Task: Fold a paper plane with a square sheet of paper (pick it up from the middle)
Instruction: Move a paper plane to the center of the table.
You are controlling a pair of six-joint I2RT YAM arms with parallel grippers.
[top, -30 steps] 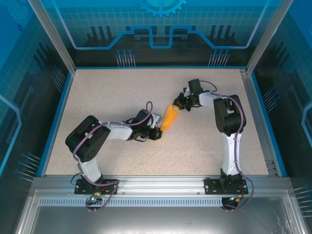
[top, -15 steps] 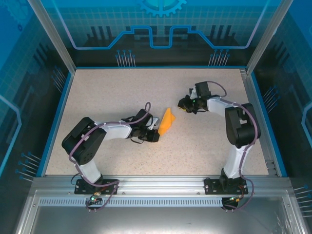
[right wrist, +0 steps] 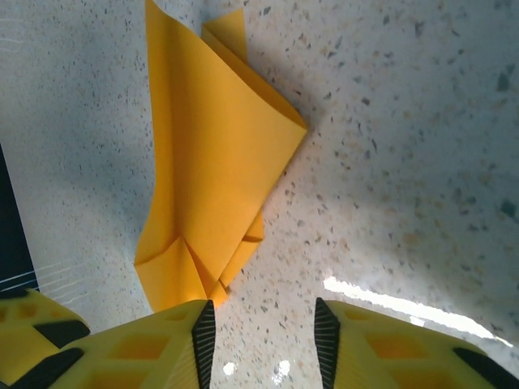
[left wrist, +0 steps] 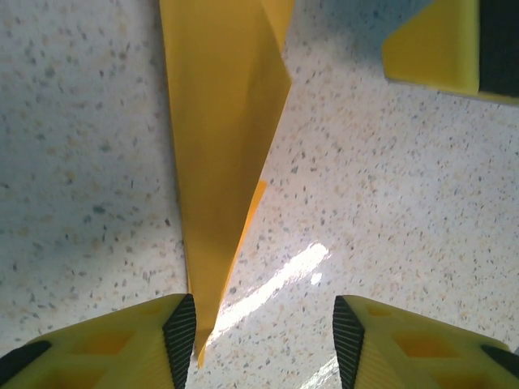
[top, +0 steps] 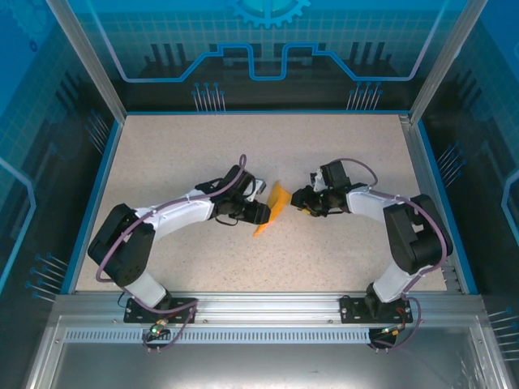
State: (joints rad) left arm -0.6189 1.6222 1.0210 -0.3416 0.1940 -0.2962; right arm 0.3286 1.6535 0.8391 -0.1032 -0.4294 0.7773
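The sharp tip of the paper plane is between my left gripper's open fingers, but I should pinch the paper plane's long edge farther up (left wrist: pixel 183 178) before my right gripper takes the opposite side of the paper plane.
The square sheet of paper is folded into a narrow orange-yellow paper plane (top: pixel 274 207) that lies on the speckled table between my two grippers. In the left wrist view the paper plane (left wrist: pixel 219 146) is a long dart whose sharp tip rests beside my left fingertip. My left gripper (left wrist: pixel 263 344) is open with the paper plane's sharp tip and bare table between its pads. In the right wrist view the paper plane (right wrist: pixel 211 178) shows its folded layers, its near end just beside one pad. My right gripper (right wrist: pixel 264 344) is open and holds nothing. Seen from above, the left gripper (top: pixel 258 212) and right gripper (top: pixel 298 200) flank the plane.
The speckled table (top: pixel 203 146) has a blue rim and aluminium posts around it. A yellow finger of the right gripper (left wrist: pixel 438 44) shows at the upper right of the left wrist view. Open tabletop stretches behind and in front of the plane.
Both grippers have opened and let go of the paper plane. The right gripper came nearer and higher, the left moved almost straight up. The plane now lies free between them.
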